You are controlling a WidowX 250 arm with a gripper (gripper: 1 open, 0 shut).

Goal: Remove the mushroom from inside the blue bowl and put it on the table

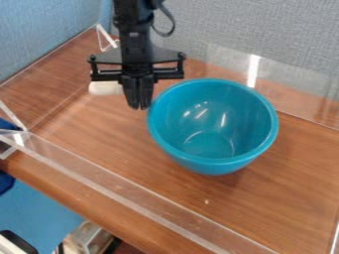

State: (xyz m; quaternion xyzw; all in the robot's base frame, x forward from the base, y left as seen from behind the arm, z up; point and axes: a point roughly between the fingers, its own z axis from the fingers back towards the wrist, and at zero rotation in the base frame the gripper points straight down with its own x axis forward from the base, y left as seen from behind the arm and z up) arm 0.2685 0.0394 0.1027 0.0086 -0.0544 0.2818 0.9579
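Observation:
Next, my gripper releases the mushroom on the wood table (pixel 119 154) between the blue bowl and the front acrylic side.
The blue bowl (pixel 213 124) stands upright on the table (pixel 79 119), right of centre, and only glossy reflections show inside it. My gripper (pixel 137 97) hangs from the dark arm just left of the bowl's rim, low over the wood. Its fingers are pressed together and point down. The mushroom does not show; if anything sits between the dark fingertips, it is too small and dark to make out.
Clear acrylic walls (pixel 119 184) edge the table at the front, left and back. A blue backdrop rises behind. A small white block (pixel 102 87) sits at the left end of the gripper's crossbar.

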